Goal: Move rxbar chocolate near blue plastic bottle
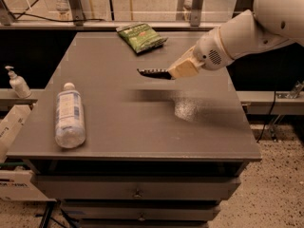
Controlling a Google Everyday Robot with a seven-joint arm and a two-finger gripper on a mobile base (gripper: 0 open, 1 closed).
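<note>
The robot's gripper should release the rxbar chocolate beside the blue plastic bottle's base (96, 126), on the side that faces the middle of the table.
My gripper (175, 71) reaches in from the right on a white arm and is shut on the rxbar chocolate (154, 73), a thin black wrapper with white lettering. It holds the bar level in the air above the middle of the grey table (142, 122), with its shadow on the tabletop below. The blue plastic bottle (70, 121), clear with a white cap and pale label, lies on its side near the table's front left corner, well apart from the bar.
A green snack bag (141, 36) lies at the back middle of the table. A small white pump dispenser (17, 82) stands on a lower ledge to the left. A box (12, 127) sits by the table's left side. Drawers run under the front edge.
</note>
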